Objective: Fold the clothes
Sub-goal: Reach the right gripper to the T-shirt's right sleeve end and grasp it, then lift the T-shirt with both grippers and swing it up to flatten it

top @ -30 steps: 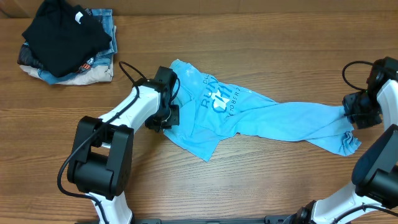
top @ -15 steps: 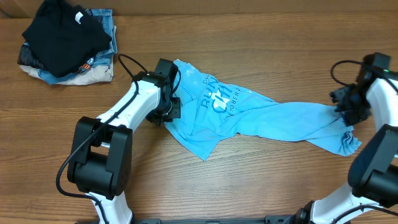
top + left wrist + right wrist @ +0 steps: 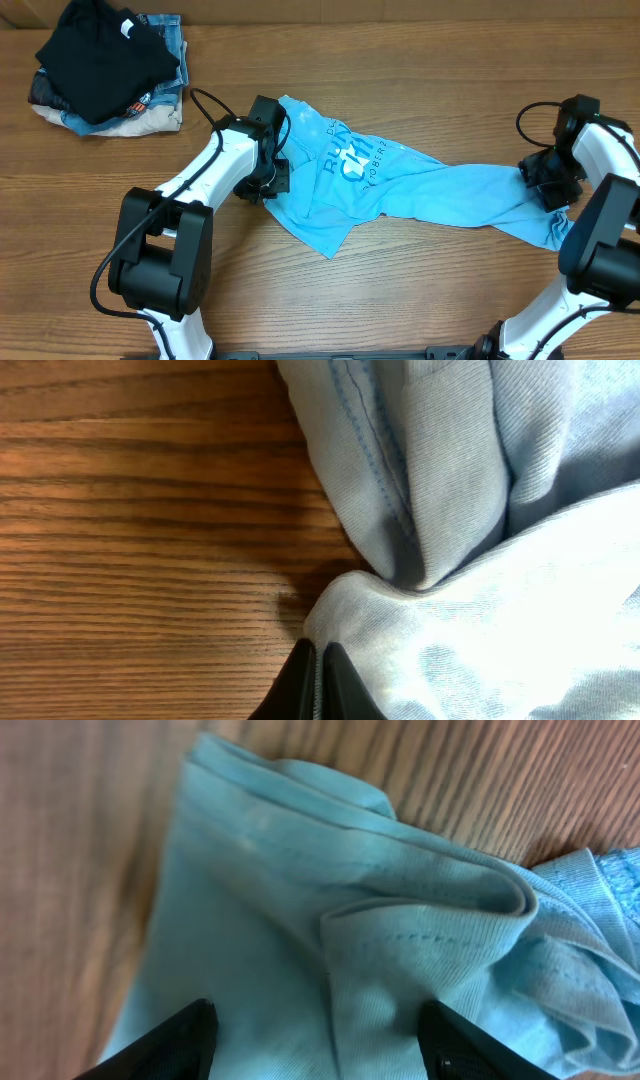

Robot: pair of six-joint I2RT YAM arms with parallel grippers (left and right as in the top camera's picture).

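The T-shirt is crumpled into a narrow strip, so the robot's right gripper should pinch the T-shirt's bunched end (image 3: 530, 208), and both grippers should lift and spread it before folding.
The clothes (image 3: 400, 185), a light sky-blue T-shirt with chest lettering, lie stretched and crumpled across the middle of the wooden table. My left gripper (image 3: 268, 180) is at the shirt's left edge. In the left wrist view its fingertips (image 3: 315, 655) are shut together on the edge of the blue cloth (image 3: 480, 510). My right gripper (image 3: 548, 185) hangs over the shirt's right end. In the right wrist view it (image 3: 320, 1040) stands open, its two fingers wide apart above the bunched cloth (image 3: 300, 920) and holding nothing.
A pile of other clothes (image 3: 105, 65) sits at the far left corner, a black garment on top of denim and beige ones. Bare wood (image 3: 420, 290) lies in front of the shirt. Both arm bases stand at the near edge.
My right gripper has stayed open and shifted left over the shirt's right end. My left gripper moved slightly away from the near edge and stayed shut.
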